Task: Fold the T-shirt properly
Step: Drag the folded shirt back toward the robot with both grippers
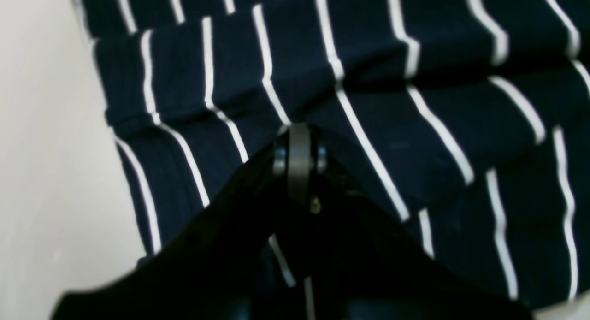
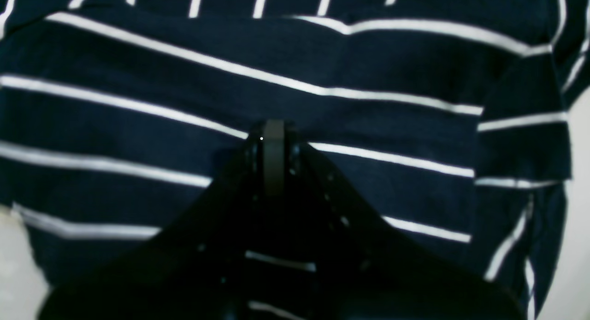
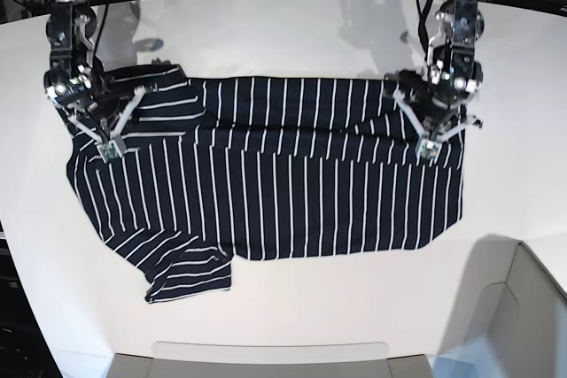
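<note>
My right gripper is shut and presses down on the folded T-shirt. It will drag it farther back on the white table [image 3: 110, 88], toward my base, and then lift off it.
The T-shirt [image 3: 283, 192], dark navy with thin white stripes, lies spread on the white table, and its top part is folded down over the body. One sleeve [image 3: 190, 276] sticks out at the lower left. My left gripper [image 3: 423, 155] is on the right side of the shirt. In the left wrist view its fingers [image 1: 298, 140] are closed together, with the cloth [image 1: 415, 126] puckering toward the tip. My right gripper [image 3: 108, 150] is on the left side of the shirt. Its fingers [image 2: 273, 140] are also closed at a fold of the cloth [image 2: 138, 108].
The white table [image 3: 292, 33] extends behind and in front of the shirt. A grey box [image 3: 523, 307] stands at the front right corner. A flat grey edge [image 3: 266, 356] runs along the front. Cables hang behind the table.
</note>
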Tool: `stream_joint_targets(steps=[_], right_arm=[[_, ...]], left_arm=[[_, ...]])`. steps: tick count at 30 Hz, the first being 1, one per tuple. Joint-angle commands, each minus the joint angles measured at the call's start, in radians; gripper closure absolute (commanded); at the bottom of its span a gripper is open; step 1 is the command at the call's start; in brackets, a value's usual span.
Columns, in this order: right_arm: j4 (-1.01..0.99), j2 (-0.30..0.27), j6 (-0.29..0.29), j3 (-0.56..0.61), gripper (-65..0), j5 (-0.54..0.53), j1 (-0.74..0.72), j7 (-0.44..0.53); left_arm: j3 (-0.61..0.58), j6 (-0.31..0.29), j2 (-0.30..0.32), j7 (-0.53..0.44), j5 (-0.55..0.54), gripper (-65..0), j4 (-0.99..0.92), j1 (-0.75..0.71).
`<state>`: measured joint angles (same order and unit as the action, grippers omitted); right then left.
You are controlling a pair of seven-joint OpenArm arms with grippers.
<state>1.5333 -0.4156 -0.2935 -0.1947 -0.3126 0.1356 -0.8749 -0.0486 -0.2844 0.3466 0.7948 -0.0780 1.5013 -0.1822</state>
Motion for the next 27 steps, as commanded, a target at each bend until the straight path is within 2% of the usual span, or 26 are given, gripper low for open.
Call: stream_joint_targets(steps=[1,7,14,19,22,24,27], right_arm=[[0.026,-0.035,-0.003,-0.007,0.0,-0.009,0.032,-0.028],[0.134,-0.111,-0.003,-0.007,0.0,-0.156,0.2,-0.03],[0.229,-0.104,-0.003,-0.068,0.0,-0.164,0.327,-0.03],[0.237,-0.102,-0.002,-0.085,0.0,-0.167,0.31,-0.03],[0.267,-0.085,0.001,-0.094,0.0,-0.165,0.29,-0.031],[0.31,-0.067,0.001,-0.147,0.0,-0.168,0.279,-0.031],[0.381,-0.024,0.001,-0.222,0.0,-0.168,0.263,-0.031]], left_arm=[[0.0,-0.017,0.021,0.133,0.014,0.0,-0.003,-0.058],[0.129,-0.017,0.026,0.133,0.011,0.0,0.141,-0.257],[0.22,-0.017,-0.014,0.136,0.011,0.0,0.287,-0.412],[0.241,-0.017,-0.027,0.136,0.011,0.0,0.299,-0.4],[0.246,-0.016,-0.027,0.148,0.016,0.0,0.328,-0.323],[0.249,-0.011,-0.027,0.156,0.016,0.0,0.364,-0.288],[0.25,-0.011,-0.027,0.22,0.016,0.0,0.43,-0.25]])
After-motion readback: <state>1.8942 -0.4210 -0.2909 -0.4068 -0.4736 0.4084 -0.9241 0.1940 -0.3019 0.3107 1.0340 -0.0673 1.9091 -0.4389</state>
